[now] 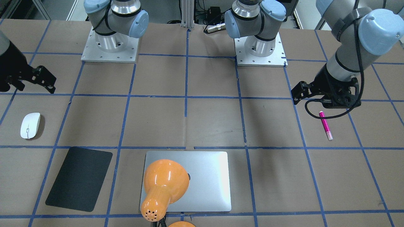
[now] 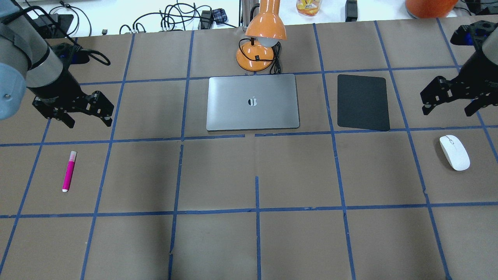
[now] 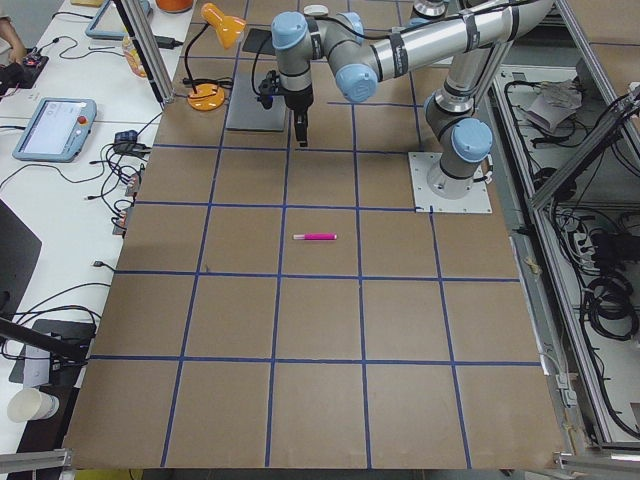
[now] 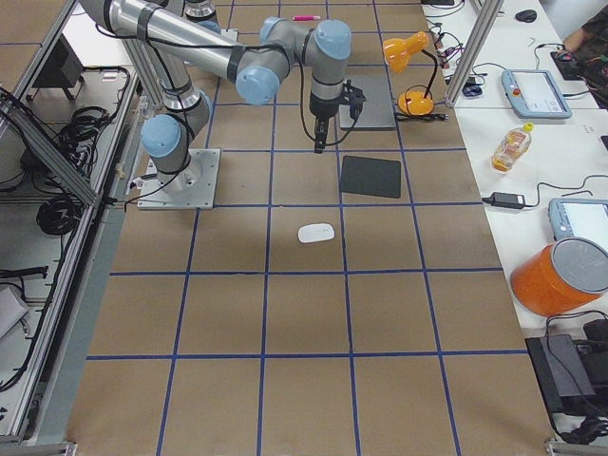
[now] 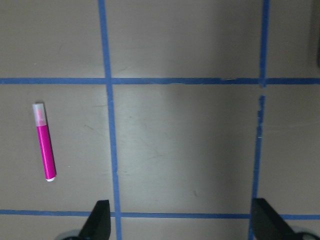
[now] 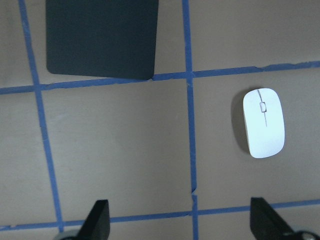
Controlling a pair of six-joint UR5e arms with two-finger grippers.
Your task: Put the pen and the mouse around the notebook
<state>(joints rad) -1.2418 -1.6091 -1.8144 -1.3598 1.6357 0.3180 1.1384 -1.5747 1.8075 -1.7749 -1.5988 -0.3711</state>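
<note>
My right gripper will next close across the middle of the white mouse (image 1: 30, 125) (image 6: 264, 124), behind the mouse's scroll wheel, with the fingers along its long sides.
The silver-grey notebook (image 2: 253, 102) lies shut at the far middle of the table. A magenta pen (image 2: 69, 171) with a pale cap lies alone on the left side. My left gripper (image 2: 89, 123) hovers just beyond it, open and empty; the left wrist view has the pen (image 5: 44, 142) left of the spread fingers. On the right side rests the white mouse (image 2: 454, 152). Above the table beyond it hangs my right gripper (image 2: 447, 111), open with nothing in it. The mouse (image 6: 263, 123) lies toward the right in the right wrist view.
A thin black mat (image 2: 362, 102) lies between the notebook and the mouse. An orange desk lamp (image 2: 258, 46) stands right behind the notebook, its head leaning over it. Blue tape lines grid the brown table. Cables and gear sit beyond the far edge.
</note>
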